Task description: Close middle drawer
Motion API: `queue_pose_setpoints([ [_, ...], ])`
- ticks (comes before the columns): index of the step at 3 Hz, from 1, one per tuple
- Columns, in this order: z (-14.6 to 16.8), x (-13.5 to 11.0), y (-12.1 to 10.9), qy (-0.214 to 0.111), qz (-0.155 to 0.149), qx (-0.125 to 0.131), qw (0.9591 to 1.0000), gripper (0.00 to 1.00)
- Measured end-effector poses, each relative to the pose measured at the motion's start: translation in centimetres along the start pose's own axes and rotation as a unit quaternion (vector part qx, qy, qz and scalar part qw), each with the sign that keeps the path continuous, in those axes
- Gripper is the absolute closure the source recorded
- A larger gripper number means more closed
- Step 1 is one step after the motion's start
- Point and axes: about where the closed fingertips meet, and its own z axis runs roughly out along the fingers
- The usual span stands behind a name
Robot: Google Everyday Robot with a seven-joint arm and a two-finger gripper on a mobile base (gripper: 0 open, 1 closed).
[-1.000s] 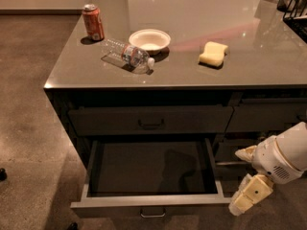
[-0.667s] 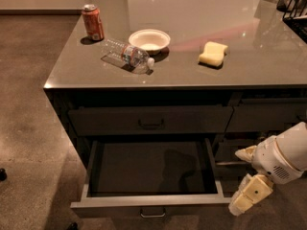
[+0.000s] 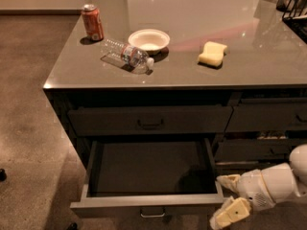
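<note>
Next, my gripper should go to the small bar pull (image 3: 159, 213) on the middle drawer's front and close there.
The middle drawer (image 3: 148, 206) is pulled far out of the counter. It is wide and dark grey, with a low flat front, a small bar pull (image 3: 152, 213) and an empty dark box. My gripper (image 3: 228, 197) is at the lower right, right by the drawer's front right corner. Its pale fingers (image 3: 231, 213) stand apart, one above the other, with nothing between them. I cannot tell whether it touches the drawer front.
The top drawer (image 3: 149, 120) above is shut. Narrower drawers (image 3: 268, 118) are to the right. On the countertop (image 3: 249, 61) are a red can (image 3: 92, 22), a lying water bottle (image 3: 127, 55), a white bowl (image 3: 148, 40) and a yellow sponge (image 3: 212, 53). Brown floor lies to the left.
My gripper has moved down and to the left, closer to the drawer's front right corner. The drawer stays about as far out as before.
</note>
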Motion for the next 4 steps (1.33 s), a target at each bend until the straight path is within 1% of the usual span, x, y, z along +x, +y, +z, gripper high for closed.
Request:
queue_pose_setpoints([
  [1,2.3,1.3,-1.1,-0.049,-0.022,-0.019,0.9984,0.0],
  [2,2.6,1.5,-1.1,-0.049,-0.028,-0.022,0.9982,0.0],
  [3,3.2,1.7,-1.1,-0.045,-0.025,-0.033,0.9981,0.0],
  [4,5.9,3.0,-0.7,-0.051,-0.039,-0.065,0.9958,0.19],
])
